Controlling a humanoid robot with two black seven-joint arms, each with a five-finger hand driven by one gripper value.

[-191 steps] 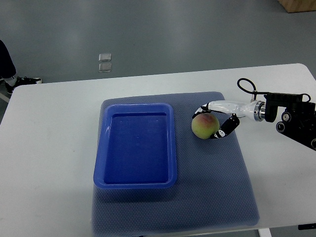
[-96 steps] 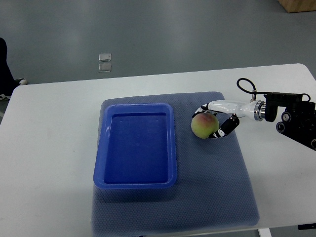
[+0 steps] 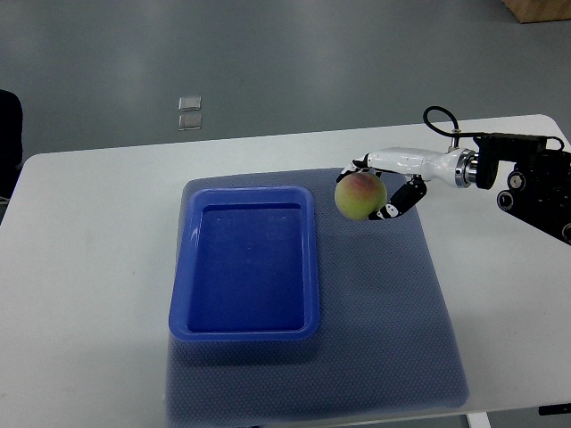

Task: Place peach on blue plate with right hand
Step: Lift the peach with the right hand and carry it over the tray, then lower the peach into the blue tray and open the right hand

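My right gripper sets the peach down next, in the middle of the empty blue plate (image 3: 244, 270).
A green and red peach (image 3: 359, 195) is held by my right hand (image 3: 379, 190), whose fingers are curled around it. The hand holds the peach lifted above the grey-blue mat (image 3: 393, 303), just right of the blue plate's far right corner. The blue plate (image 3: 184, 294) is a deep rectangular tray lying on the left part of the mat, with nothing in it. My right arm (image 3: 508, 178) comes in from the right edge. My left arm is not in view.
The mat lies on a white table (image 3: 89, 267). A small clear object (image 3: 189, 113) lies on the grey floor beyond the table. A dark shape (image 3: 9, 125) shows at the left edge and a wooden corner (image 3: 540, 9) at top right.
My right hand has lifted the peach off the mat and moved it slightly left and toward the far side. The dark shape at the left edge has shifted.
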